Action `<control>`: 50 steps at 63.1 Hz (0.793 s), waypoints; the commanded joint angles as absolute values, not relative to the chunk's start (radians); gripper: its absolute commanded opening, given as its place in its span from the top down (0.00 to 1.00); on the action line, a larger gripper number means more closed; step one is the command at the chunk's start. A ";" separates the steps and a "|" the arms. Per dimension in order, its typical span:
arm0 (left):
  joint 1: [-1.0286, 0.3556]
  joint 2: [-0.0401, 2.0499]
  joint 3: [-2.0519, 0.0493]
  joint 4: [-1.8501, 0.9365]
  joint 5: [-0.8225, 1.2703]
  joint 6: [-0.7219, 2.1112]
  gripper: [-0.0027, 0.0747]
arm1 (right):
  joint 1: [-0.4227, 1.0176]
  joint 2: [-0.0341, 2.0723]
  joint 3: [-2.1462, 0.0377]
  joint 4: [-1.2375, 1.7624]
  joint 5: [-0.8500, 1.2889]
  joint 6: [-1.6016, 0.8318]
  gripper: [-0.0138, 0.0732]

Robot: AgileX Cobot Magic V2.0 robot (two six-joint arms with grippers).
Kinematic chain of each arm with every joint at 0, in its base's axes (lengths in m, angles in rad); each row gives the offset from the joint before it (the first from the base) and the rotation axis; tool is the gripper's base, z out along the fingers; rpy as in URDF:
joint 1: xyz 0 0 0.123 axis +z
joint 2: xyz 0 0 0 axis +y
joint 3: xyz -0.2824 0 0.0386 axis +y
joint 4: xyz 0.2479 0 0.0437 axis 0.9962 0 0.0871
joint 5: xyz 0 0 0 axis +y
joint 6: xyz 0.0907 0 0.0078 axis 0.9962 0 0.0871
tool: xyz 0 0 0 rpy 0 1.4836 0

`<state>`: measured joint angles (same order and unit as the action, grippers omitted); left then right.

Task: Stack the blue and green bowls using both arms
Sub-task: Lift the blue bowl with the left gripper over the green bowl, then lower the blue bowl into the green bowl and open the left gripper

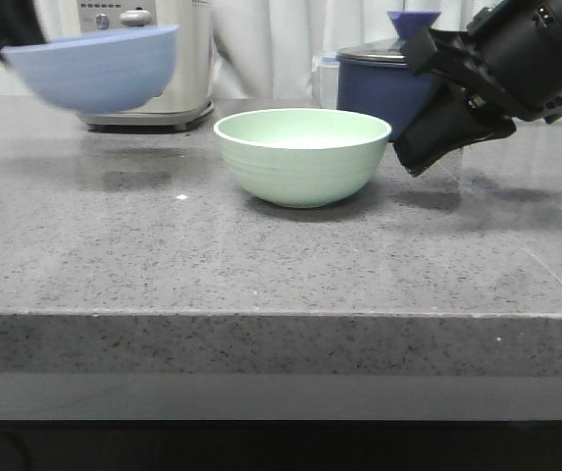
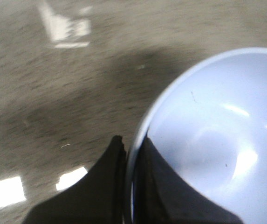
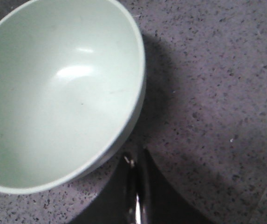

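Observation:
Next, my left gripper lets go of the blue bowl inside the open top of the green bowl (image 1: 298,122).
The blue bowl (image 1: 99,69) hangs tilted in the air at the far left, above the grey counter. My left gripper (image 2: 132,144) is shut on its rim, one finger inside and one outside; the bowl's pale inside (image 2: 217,130) fills that view. In the front view only a bit of that arm (image 1: 1,25) shows, at the top left corner. The green bowl (image 1: 302,155) stands upright at the counter's middle. My right gripper (image 1: 413,162) is shut and empty, tip low just right of the green bowl (image 3: 58,88); its shut tips (image 3: 135,156) are beside the rim, apart from it.
A cream toaster (image 1: 163,59) stands at the back left, behind the blue bowl. A dark navy lidded saucepan (image 1: 383,83) stands at the back right, behind my right arm. The counter's front edge (image 1: 281,314) runs across the view. A white curtain hangs behind.

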<state>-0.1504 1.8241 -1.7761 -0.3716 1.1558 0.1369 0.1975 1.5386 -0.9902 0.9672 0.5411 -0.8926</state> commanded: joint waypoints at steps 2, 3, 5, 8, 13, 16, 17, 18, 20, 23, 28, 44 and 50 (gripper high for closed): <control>-0.250 1.773 -1.877 -0.364 1.146 0.126 0.99 | 0.193 1.506 -1.016 1.005 0.526 -0.904 0.91; -0.264 1.775 -1.886 -0.353 1.146 0.121 0.99 | 0.193 1.506 -1.016 1.005 0.526 -0.904 0.91; -0.291 1.777 -1.907 -0.332 1.146 0.104 0.99 | 0.193 1.506 -1.016 1.005 0.526 -0.904 0.91; -0.342 1.786 -1.930 -0.294 1.147 0.090 0.99 | 0.193 1.506 -1.016 1.005 0.526 -0.904 0.91; -0.408 1.807 -1.967 -0.250 1.147 0.064 0.99 | 0.193 1.506 -1.016 1.005 0.526 -0.904 0.91; -0.454 1.824 -1.988 -0.227 1.147 0.055 0.99 | 0.193 1.506 -1.016 1.005 0.526 -0.904 0.91; -0.459 1.830 -1.990 -0.222 1.147 0.055 0.99 | 0.193 1.506 -1.016 1.005 0.526 -0.904 0.91; -0.469 1.837 -1.994 -0.216 1.147 0.055 0.99 | 0.193 1.506 -1.016 1.005 0.526 -0.904 0.91; -0.493 1.849 -2.004 -0.214 1.148 0.054 0.99 | 0.193 1.506 -1.016 1.005 0.526 -0.904 0.91; -0.514 1.863 -2.012 -0.211 1.151 0.054 0.99 | 0.193 1.506 -1.016 1.005 0.526 -0.904 0.91; -0.544 1.884 -2.012 -0.197 1.146 0.054 0.99 | 0.193 1.506 -1.016 1.005 0.526 -0.904 0.91; -0.555 1.915 -2.012 -0.163 1.138 0.054 0.99 | 0.193 1.506 -1.016 1.005 0.526 -0.904 0.91; -0.555 1.919 -2.012 -0.163 1.132 0.054 0.99 | 0.193 1.506 -1.016 1.005 0.526 -0.904 0.91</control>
<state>-0.5499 1.9688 -1.9761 -0.1479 1.1786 0.0645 0.1975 1.5386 -0.9902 0.9672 0.5411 -0.8926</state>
